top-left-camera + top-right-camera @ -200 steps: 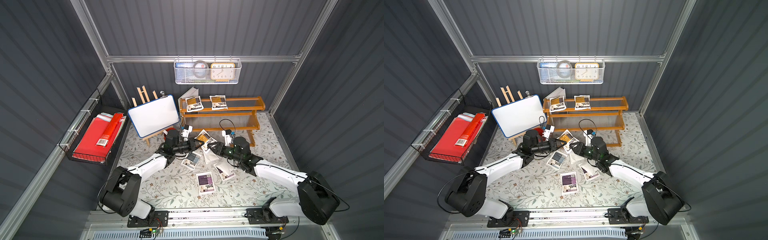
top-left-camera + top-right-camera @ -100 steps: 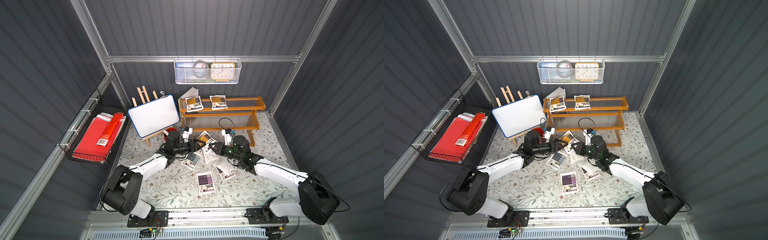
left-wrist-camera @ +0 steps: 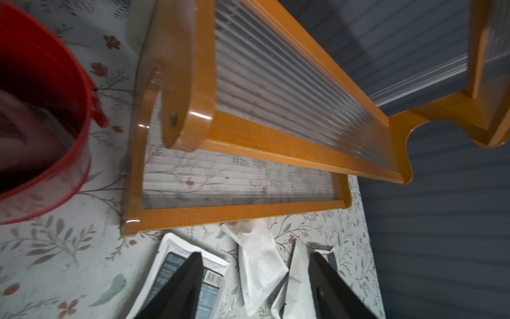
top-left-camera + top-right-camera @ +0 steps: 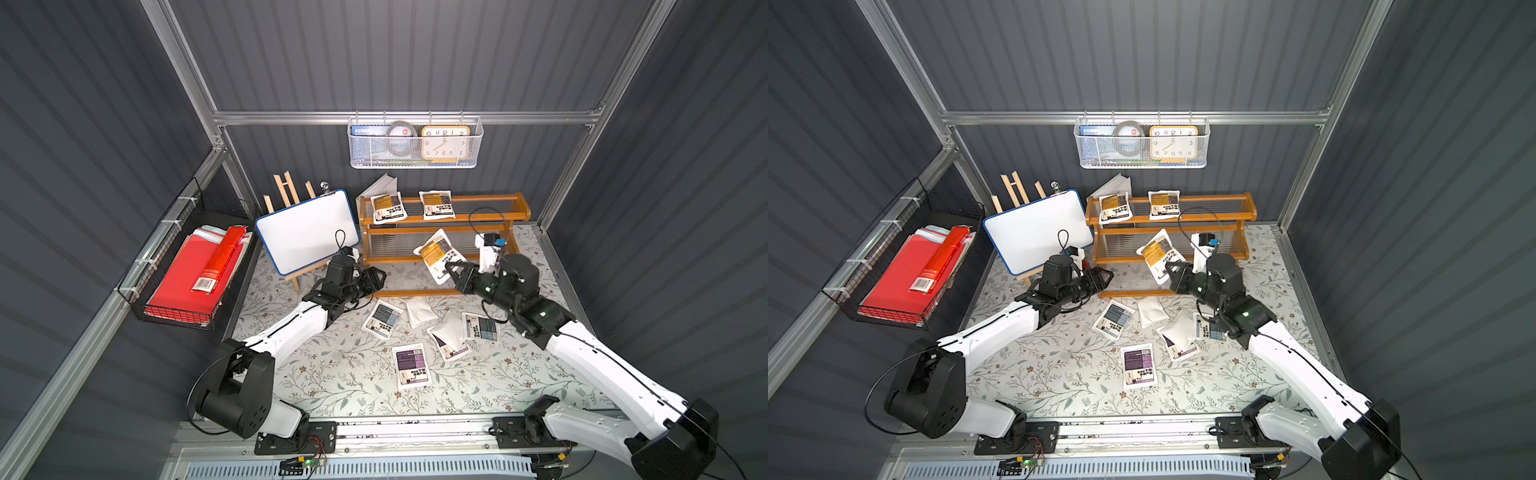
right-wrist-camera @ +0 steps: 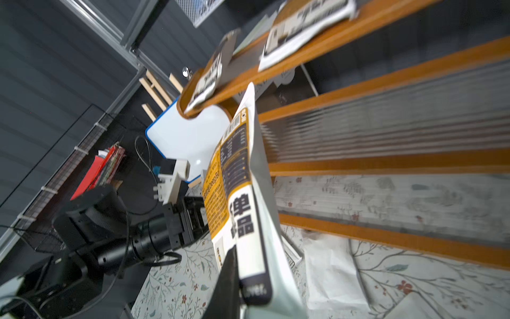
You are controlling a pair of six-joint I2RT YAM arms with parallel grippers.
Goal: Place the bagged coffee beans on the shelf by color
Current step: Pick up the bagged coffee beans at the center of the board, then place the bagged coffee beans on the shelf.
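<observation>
My right gripper sets the amber-labelled coffee bag, now held before the shelf's middle tier, on the bare end of the top level [image 4: 483,204], beside the amber bags, next.
My right gripper [image 4: 451,270] [image 5: 245,279] is shut on the lower edge of an amber-labelled coffee bag [image 4: 434,253] [image 4: 1156,253] [image 5: 234,193], held tilted in the air before the middle tier of the orange-brown shelf [image 4: 478,200] [image 4: 1208,216] [image 3: 248,212]. Two amber bags [image 4: 388,207] [image 4: 436,204] lie on the top tier. My left gripper [image 4: 380,278] [image 3: 255,255] is open and empty, low by the shelf's left front. Below it lie a blue-grey bag [image 4: 383,319] [image 3: 168,248] and a white-backed pouch [image 4: 419,309] [image 3: 259,265]. Another blue-grey bag [image 4: 481,327] and a purple bag [image 4: 410,365] lie on the cloth.
A whiteboard [image 4: 307,232] on an easel stands left of the shelf, with a red tub [image 3: 41,110] at its foot. A black wire basket [image 4: 195,270] of red folders hangs on the left wall. A white mesh basket [image 4: 413,143] hangs above the shelf; a white book [image 4: 380,187] leans behind it.
The left gripper opened and let go of the amber bag while the right gripper shut on it. The right arm then raised the bag toward the shelf, and the left gripper drew back.
</observation>
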